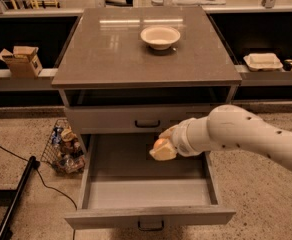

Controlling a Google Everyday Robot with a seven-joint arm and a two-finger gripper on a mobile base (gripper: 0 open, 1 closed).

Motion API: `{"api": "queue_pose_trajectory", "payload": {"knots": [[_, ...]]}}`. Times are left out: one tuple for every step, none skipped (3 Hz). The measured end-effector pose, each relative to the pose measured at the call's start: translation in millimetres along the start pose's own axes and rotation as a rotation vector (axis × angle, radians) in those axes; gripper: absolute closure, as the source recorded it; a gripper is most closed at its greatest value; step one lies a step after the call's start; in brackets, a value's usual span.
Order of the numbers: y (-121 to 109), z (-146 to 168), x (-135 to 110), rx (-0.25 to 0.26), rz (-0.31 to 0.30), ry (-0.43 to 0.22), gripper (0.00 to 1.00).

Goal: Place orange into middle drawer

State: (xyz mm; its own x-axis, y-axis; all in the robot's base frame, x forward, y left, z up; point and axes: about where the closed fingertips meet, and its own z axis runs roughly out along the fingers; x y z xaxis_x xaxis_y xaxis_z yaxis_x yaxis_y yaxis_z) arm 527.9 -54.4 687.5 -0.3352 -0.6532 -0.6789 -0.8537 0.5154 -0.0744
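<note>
My gripper will release the orange near the center of the middle drawer's bare bottom (133, 178), on the part that is toward the wire basket.
The middle drawer (146, 194) is pulled open below the shut upper drawer front (147, 120); its grey inside is bare. My gripper (162, 148) reaches in from the right on a white arm and is shut on the orange (159, 144). It holds the orange above the back right part of the open drawer, just below the upper drawer's handle. Only a small part of the orange shows between the cream fingers.
A cream-white bowl (160, 36) stands on the cabinet top (111, 49). A wire basket of packets (63, 148) sits on the floor left of the drawer. A black pole and cable (16, 196) lie at lower left. A cardboard box (21, 60) and white container (262, 61) sit on side shelves.
</note>
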Motion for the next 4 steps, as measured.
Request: {"api": "queue_pose_trajectory", "payload": {"knots": [[20.8, 47.8, 19.9, -0.057, 0.001, 0.014, 1.00], [34.6, 102.0, 40.4, -0.100, 0.051, 0.002, 1.00], [38.2, 105.6, 40.1, -0.102, 0.044, 0.013, 1.00], [38.6, 138.2, 48.8, -0.120, 0.038, 0.017, 1.00]]}}
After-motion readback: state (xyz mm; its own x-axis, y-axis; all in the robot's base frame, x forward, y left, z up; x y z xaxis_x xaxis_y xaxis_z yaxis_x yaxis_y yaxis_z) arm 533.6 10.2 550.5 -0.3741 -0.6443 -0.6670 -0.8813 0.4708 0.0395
